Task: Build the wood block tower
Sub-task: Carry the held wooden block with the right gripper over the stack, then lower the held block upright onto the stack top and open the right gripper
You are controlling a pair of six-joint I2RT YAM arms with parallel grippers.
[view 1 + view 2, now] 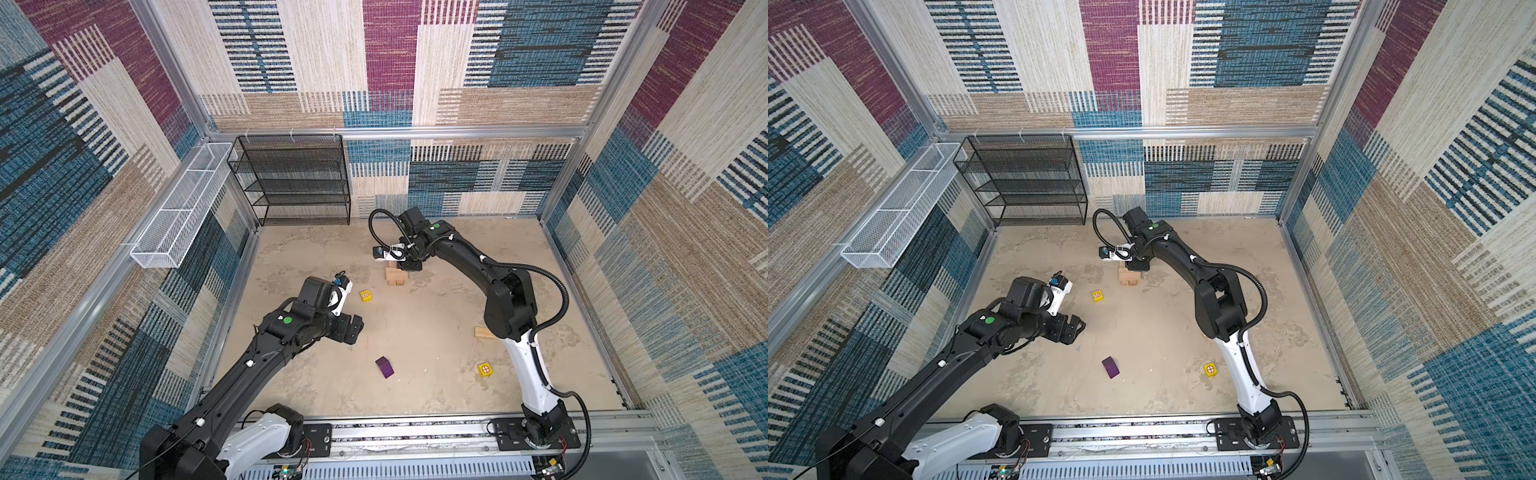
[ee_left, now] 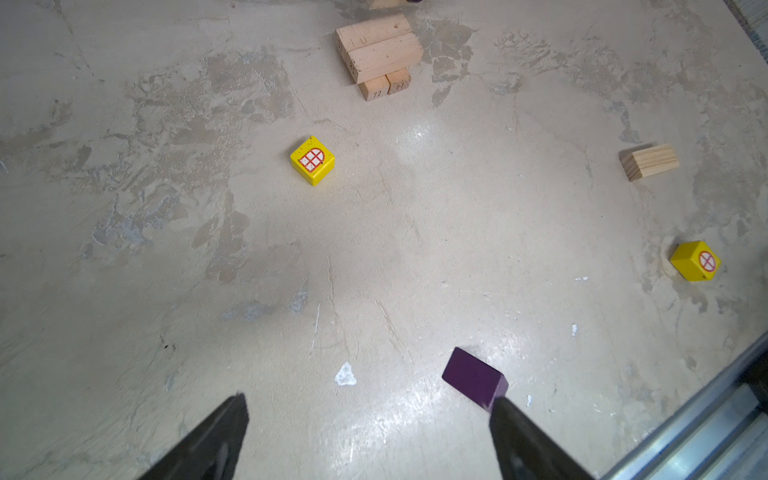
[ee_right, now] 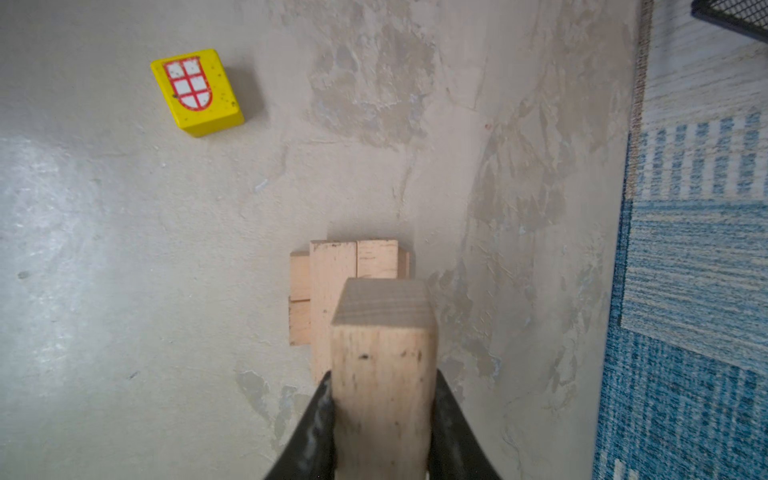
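My right gripper is going to place the tan brick upright. It will let go of it on the seam (image 1: pixel 398 270) (image 3: pixel 360 318) between the wood block tower's top bricks.
The wood block tower (image 1: pixel 397 276) (image 1: pixel 1128 276) (image 2: pixel 380 54) stands at the back middle of the floor as two crossed layers of two tan bricks each. Just above it hangs my right gripper (image 1: pixel 409 265) (image 3: pixel 383 378), shut on another tan brick (image 3: pixel 384 353) that lies flat above the tower (image 3: pixel 332 291). My left gripper (image 1: pixel 355 328) (image 2: pixel 370 401) is open and empty above the floor, left of the purple block (image 1: pixel 385 367) (image 2: pixel 476 378). One yellow cube (image 1: pixel 365 296) (image 2: pixel 312 160) (image 3: pixel 197 91) lies left of the tower, another (image 1: pixel 485 369) (image 2: pixel 696 261) at the front right. A loose tan brick (image 1: pixel 484 332) (image 2: pixel 650 161) lies by the right arm.
A black mesh shelf (image 1: pixel 291 178) stands against the back wall at the left. A white wire basket (image 1: pixel 178 208) hangs on the left wall. The metal rail (image 1: pixel 415 432) carrying both arm bases runs along the front edge. Carpeted walls close in the floor.
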